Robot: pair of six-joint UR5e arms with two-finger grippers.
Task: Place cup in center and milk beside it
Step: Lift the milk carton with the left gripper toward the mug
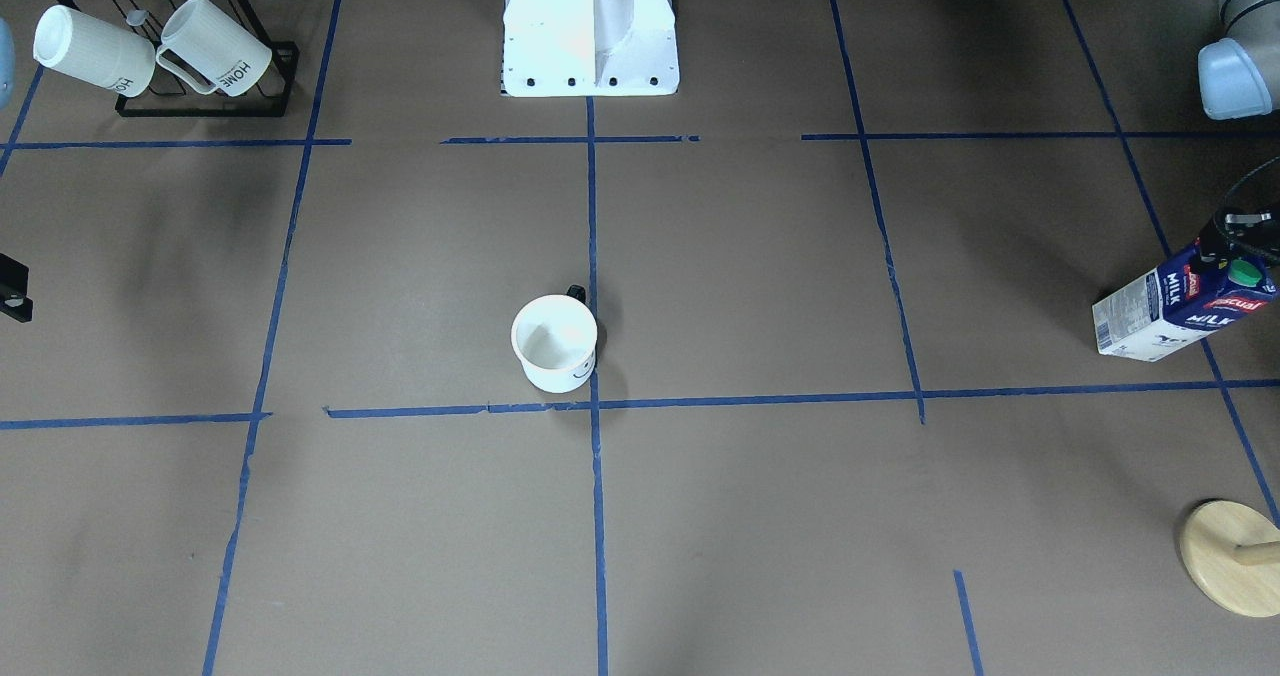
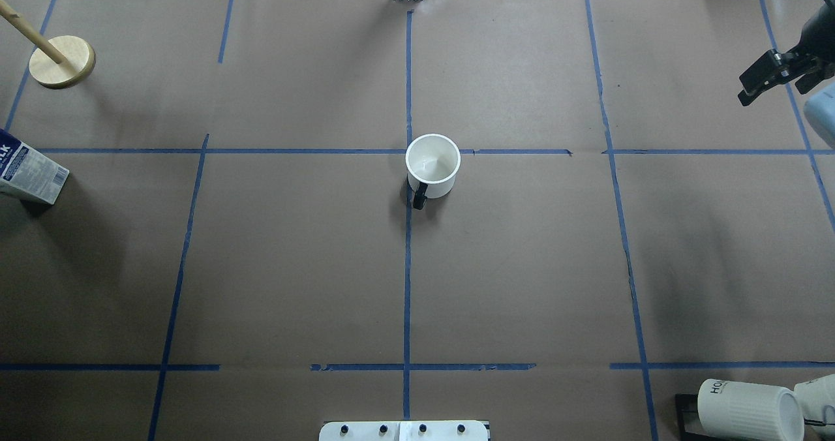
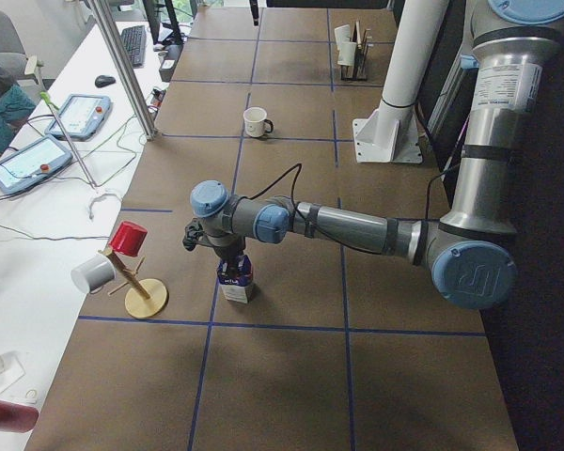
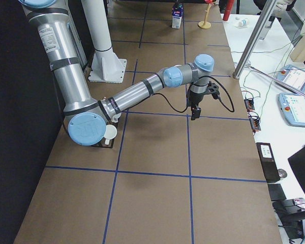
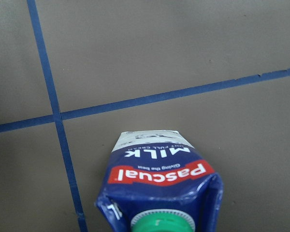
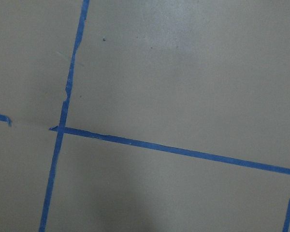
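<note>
My left gripper should set the milk carton down close beside the white cup (image 1: pixel 644 371), on the cup's side away from the rack.
The white cup (image 1: pixel 553 344) with a black handle stands upright at the center crossing (image 1: pixel 594 406) of the blue tape; it also shows in the overhead view (image 2: pixel 432 165). The milk carton (image 1: pixel 1180 306) stands far out on my left side, cut off at the overhead view's edge (image 2: pixel 29 167). My left gripper (image 1: pixel 1232 241) sits at the carton's top; the left wrist view shows the green cap and "Pascual" label (image 5: pixel 162 193) right below it, and the fingers are hidden. My right gripper (image 2: pixel 745 89) hangs empty and open above bare table at my far right.
A black rack with two ribbed "HOME" mugs (image 1: pixel 160 51) stands near my right. A round wooden stand (image 1: pixel 1230 556) is beyond the carton. The white robot base (image 1: pixel 590 26) is at the near middle edge.
</note>
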